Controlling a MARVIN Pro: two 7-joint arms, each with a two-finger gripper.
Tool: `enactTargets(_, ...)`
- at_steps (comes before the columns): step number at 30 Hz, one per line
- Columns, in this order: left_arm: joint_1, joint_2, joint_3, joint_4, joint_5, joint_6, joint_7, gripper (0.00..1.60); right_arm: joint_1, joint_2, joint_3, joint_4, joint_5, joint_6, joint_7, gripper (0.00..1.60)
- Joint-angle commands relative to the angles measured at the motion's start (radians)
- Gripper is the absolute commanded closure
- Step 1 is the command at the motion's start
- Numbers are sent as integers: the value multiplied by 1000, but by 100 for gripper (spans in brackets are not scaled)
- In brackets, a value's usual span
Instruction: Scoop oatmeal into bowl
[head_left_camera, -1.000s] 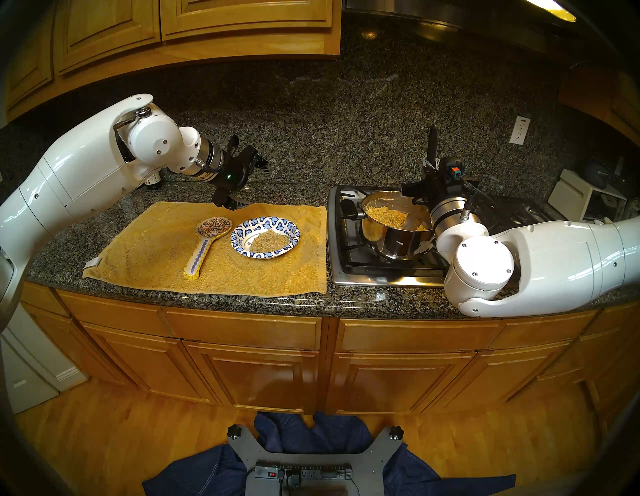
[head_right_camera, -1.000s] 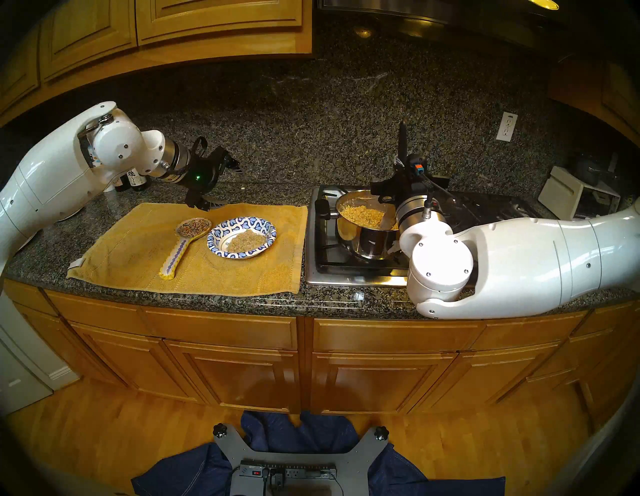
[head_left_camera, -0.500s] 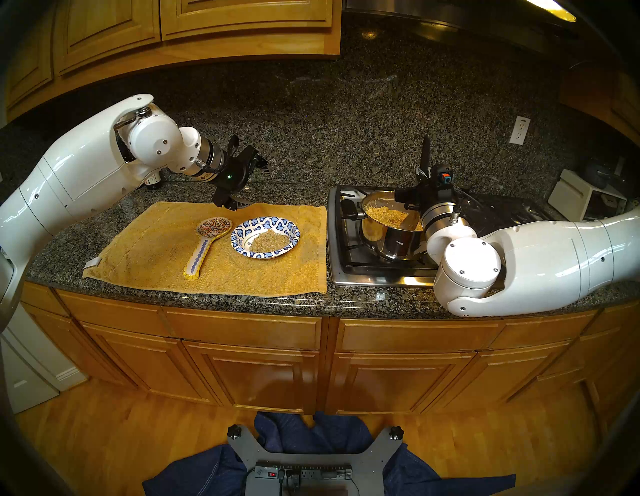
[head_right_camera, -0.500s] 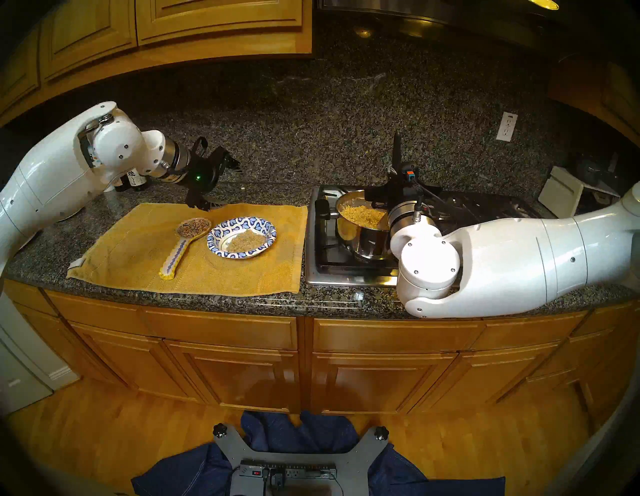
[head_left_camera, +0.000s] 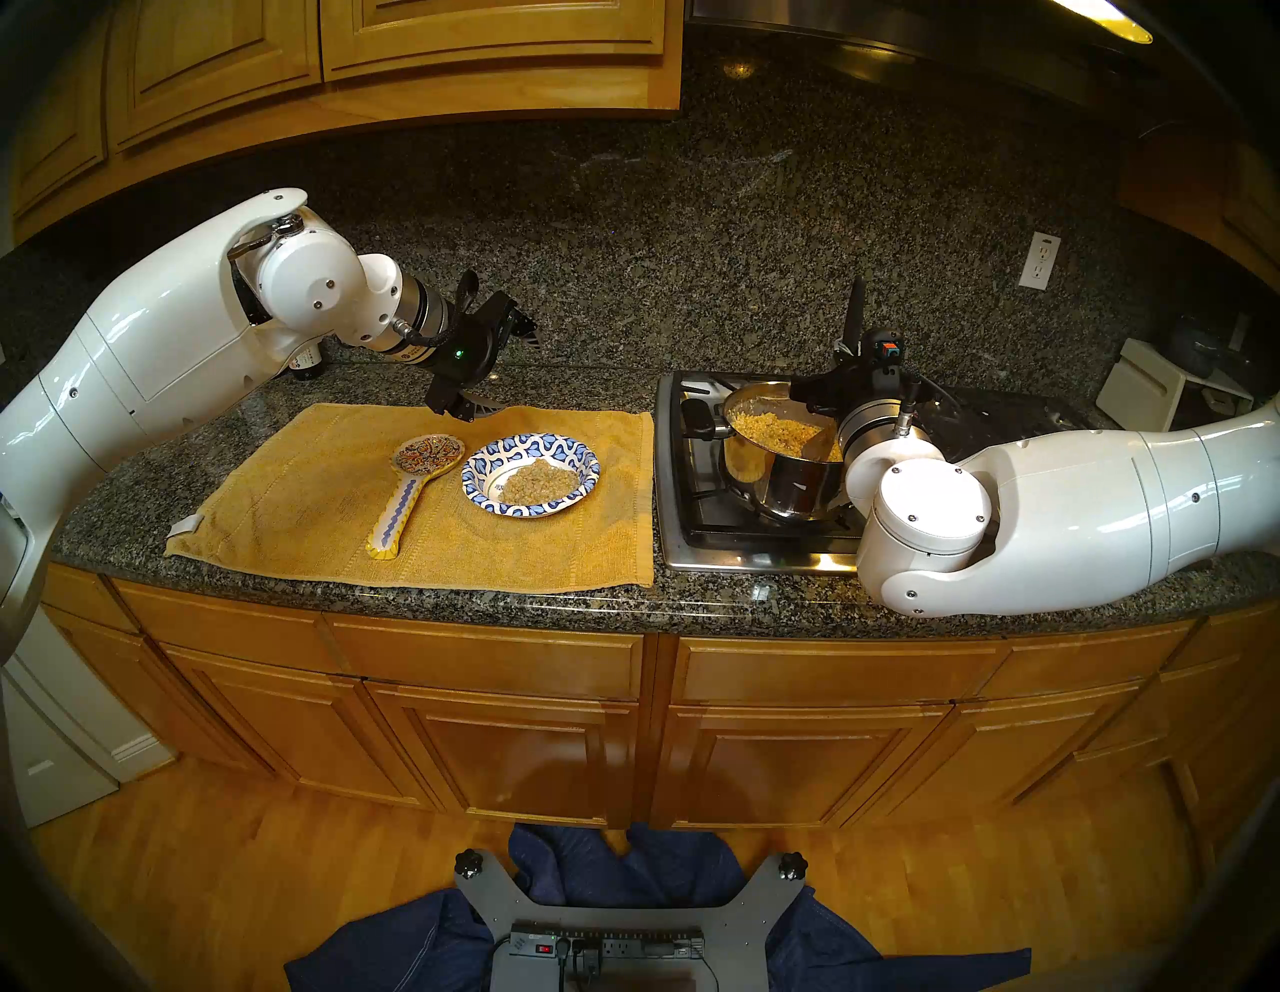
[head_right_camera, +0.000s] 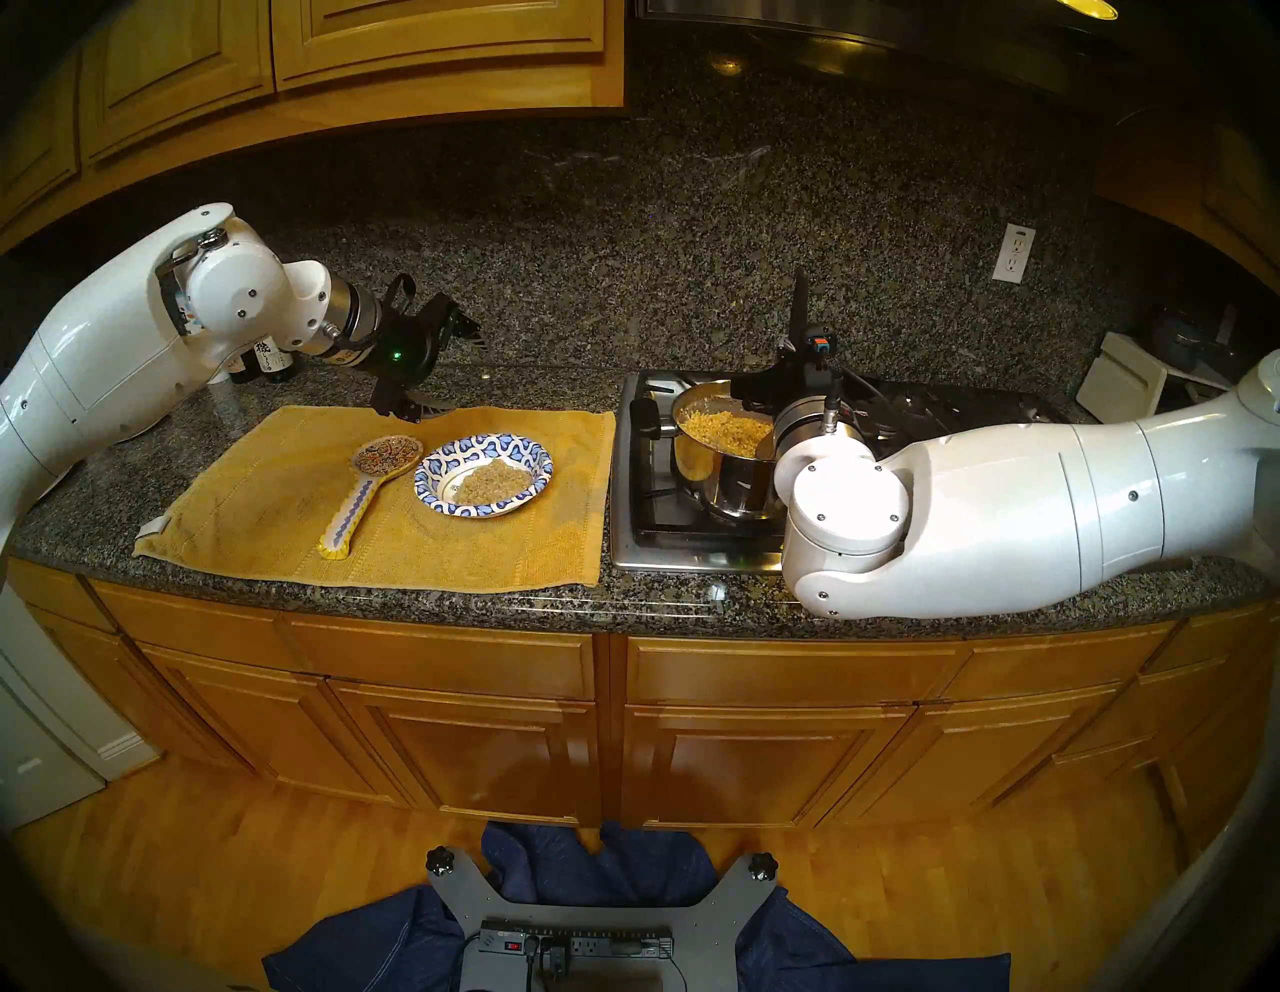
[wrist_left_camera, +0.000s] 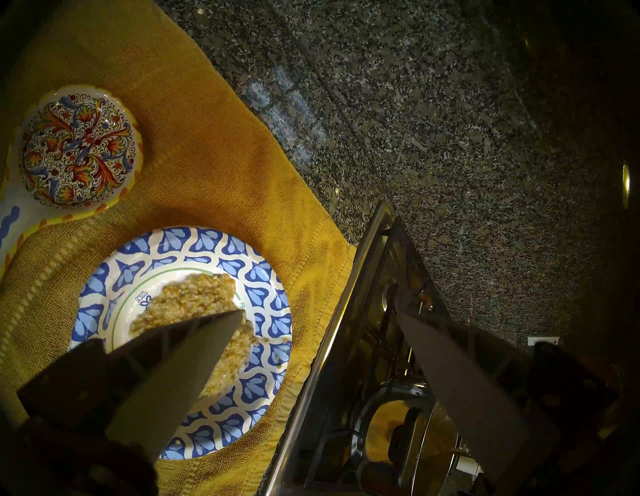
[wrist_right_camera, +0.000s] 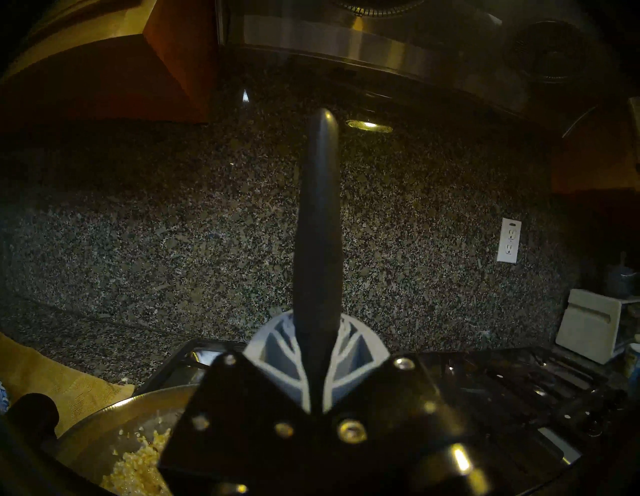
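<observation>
My right gripper should release the spoon against the steel pot's rim (head_left_camera: 870, 431), on the side away from the towel. The spoon's head now dips into the pot.
The blue-and-white paper bowl (head_left_camera: 485, 463) sits on a yellow towel and holds a heap of oatmeal (head_left_camera: 539, 481); the left wrist view shows that oatmeal (wrist_left_camera: 194, 298) too. More oatmeal (head_left_camera: 769, 424) fills a steel pot (head_left_camera: 796, 488) on the stove. My right gripper (head_left_camera: 850, 355) is shut on a spoon's black handle (wrist_right_camera: 318, 214), which stands upright. The spoon's head (head_left_camera: 822, 443) dips into the pot at its right side. My left gripper (head_left_camera: 509, 367) hangs open and empty above the towel's far edge, behind the bowl.
A painted ceramic spoon rest (head_left_camera: 409, 485) lies left of the bowl on the towel (head_left_camera: 298, 499). The stove (head_left_camera: 692, 547) adjoins the towel's right edge. Bottles (head_right_camera: 267, 360) stand behind my left arm. A white appliance (head_left_camera: 1150, 398) sits at the far right.
My right arm has slid left along the counter, and the spoon with its handle has shifted left and lower in the pot. The left arm has not moved.
</observation>
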Motion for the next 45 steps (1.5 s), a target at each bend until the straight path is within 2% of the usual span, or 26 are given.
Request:
enactTargets(1,-39,-2,-35,2,-2,2,-17,0,29,29,22,12,34,-7,26,160)
enactTargets(3,-39,-2,-35,2,-2,2,-17,0,28,38,27,16,70,-15,43,160)
enactTargets(10,-39,-2,-35,2,-2,2,-17,0,27,50,27,18,111,-21,73,160)
enactTargets(15,-39,-2,-35,2,-2,2,-17,0,31,69,38,14,178,-21,109,160)
enactTargets(19,-39,-2,-35,2,-2,2,-17,0,39,82,35,14,203,-14,137,160)
enactTargets(28,-39,-2,-35,2,-2,2,-17,0,56,100,31,10,230,1,174,160)
enactTargets(45,-38,-2,-36,2,-2,2,-17,0,87,139,15,3,248,48,195,160)
